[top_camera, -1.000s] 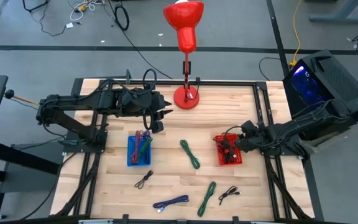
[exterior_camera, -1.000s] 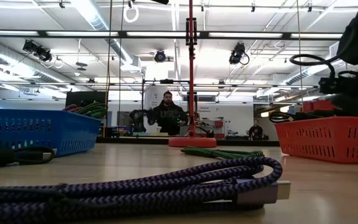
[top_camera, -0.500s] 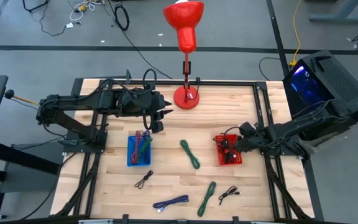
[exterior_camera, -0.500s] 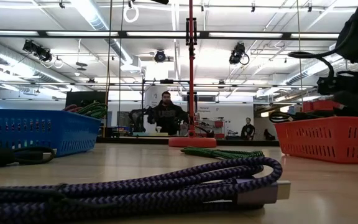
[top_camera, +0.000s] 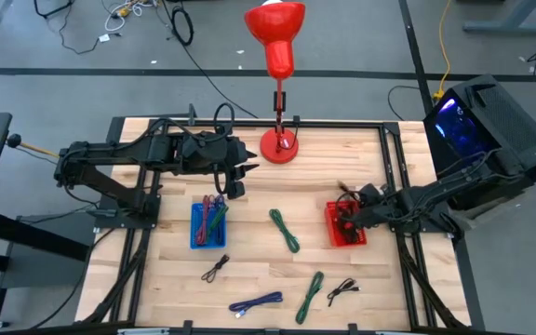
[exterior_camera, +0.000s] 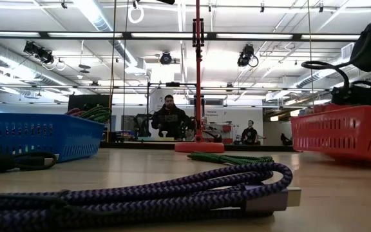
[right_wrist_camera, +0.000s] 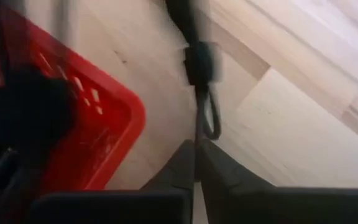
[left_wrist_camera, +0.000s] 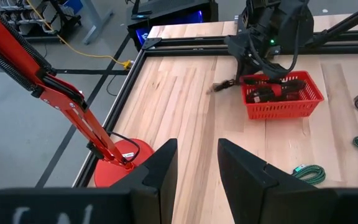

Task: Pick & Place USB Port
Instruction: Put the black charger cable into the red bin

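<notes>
I should release the thin black USB cable from my right gripper so that it rests among the dark cables inside the red basket (top_camera: 340, 227) (right_wrist_camera: 39, 127).
A red basket (top_camera: 347, 228) of dark cables stands at the table's right; in the low view this red basket (exterior_camera: 346, 132) stands tilted. My right gripper (top_camera: 350, 207) is over its far rim, shut on a thin black USB cable (left_wrist_camera: 222, 86) whose end sticks out past the rim. My left gripper (left_wrist_camera: 194, 165) is open, held high over the table's far left, near the red lamp's base (top_camera: 278, 146). A blue basket (top_camera: 209, 225) with coloured cables stands left of the middle. My right gripper pinches the thin black cable (right_wrist_camera: 197, 149) between its two fingertips, coming from above and slanting down. Beyond the fingers the cable runs on past a small loop (right_wrist_camera: 210, 118) to a thicker, blurred part (right_wrist_camera: 199, 62). Its free end (left_wrist_camera: 215, 88) sticks out beside the basket.
Loose cables lie on the wood: a green one (top_camera: 285, 230) at the middle, another green one (top_camera: 310, 296), a purple-blue one (top_camera: 256, 302) and two black ones (top_camera: 215, 269) (top_camera: 342, 289) near the front. The lamp (top_camera: 275, 37) rises at the far middle.
My right gripper has dipped a little at the red basket and taken hold of a black cable, whose end now sticks out past the far rim. The basket has shifted slightly toward the table's right edge and now stands tilted.
</notes>
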